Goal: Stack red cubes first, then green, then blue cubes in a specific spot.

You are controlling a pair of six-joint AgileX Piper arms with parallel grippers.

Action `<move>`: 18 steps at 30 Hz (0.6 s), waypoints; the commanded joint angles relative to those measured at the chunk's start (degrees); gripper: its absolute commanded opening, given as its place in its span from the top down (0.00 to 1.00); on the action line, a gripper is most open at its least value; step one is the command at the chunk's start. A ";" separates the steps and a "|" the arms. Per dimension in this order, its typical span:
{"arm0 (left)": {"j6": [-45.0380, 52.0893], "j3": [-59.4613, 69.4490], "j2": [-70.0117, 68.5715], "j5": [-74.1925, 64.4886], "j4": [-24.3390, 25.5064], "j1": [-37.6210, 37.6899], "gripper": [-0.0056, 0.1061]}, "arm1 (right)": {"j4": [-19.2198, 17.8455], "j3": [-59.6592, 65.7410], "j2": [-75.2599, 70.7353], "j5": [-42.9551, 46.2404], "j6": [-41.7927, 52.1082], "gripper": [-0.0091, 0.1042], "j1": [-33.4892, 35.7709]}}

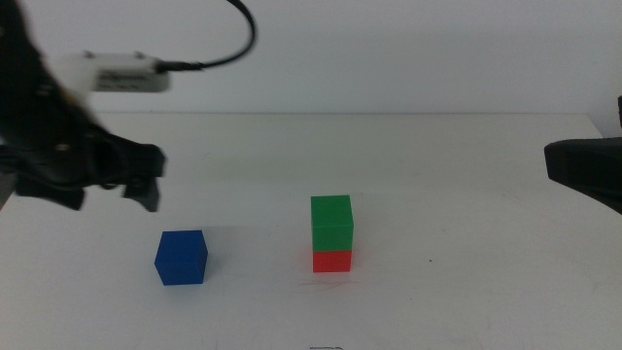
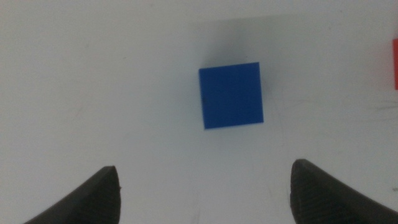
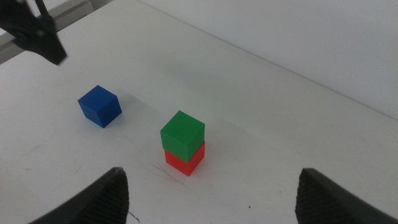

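Observation:
The robot's left gripper should close on the upper part of the blue cube [image 1: 182,245] [image 2: 231,96], across the side that faces the green cube and the opposite side.
The green cube [image 1: 331,223] sits on top of the red cube [image 1: 331,261] just right of the table's middle; the right wrist view shows the same pair, green cube [image 3: 183,133] over red cube [image 3: 185,161]. To their left the blue cube [image 1: 181,257] lies alone on the white tabletop. My left gripper [image 1: 109,192] hovers above and behind it, to its left. It is open, and the blue cube [image 2: 231,95] lies ahead of its jaws, untouched. My right gripper [image 3: 211,199] is open and empty, held back at the right edge [image 1: 583,167].
The table is plain white [image 1: 466,292], with a white wall behind it. A black cable loops above the left arm's white wrist camera [image 1: 121,73]. A sliver of the red cube [image 2: 395,64] shows at the edge of the left wrist view.

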State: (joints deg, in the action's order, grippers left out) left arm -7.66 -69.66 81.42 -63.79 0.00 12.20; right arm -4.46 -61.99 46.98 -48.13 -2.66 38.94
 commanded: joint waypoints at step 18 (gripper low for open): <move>-0.33 -2.77 16.53 8.98 -2.21 2.72 0.11 | -0.79 -1.34 -0.29 3.91 0.90 0.11 -0.41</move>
State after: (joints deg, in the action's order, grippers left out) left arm -7.82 -70.80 99.50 -55.98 -1.93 14.59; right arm -4.46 -61.99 46.98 -48.13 -2.66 38.94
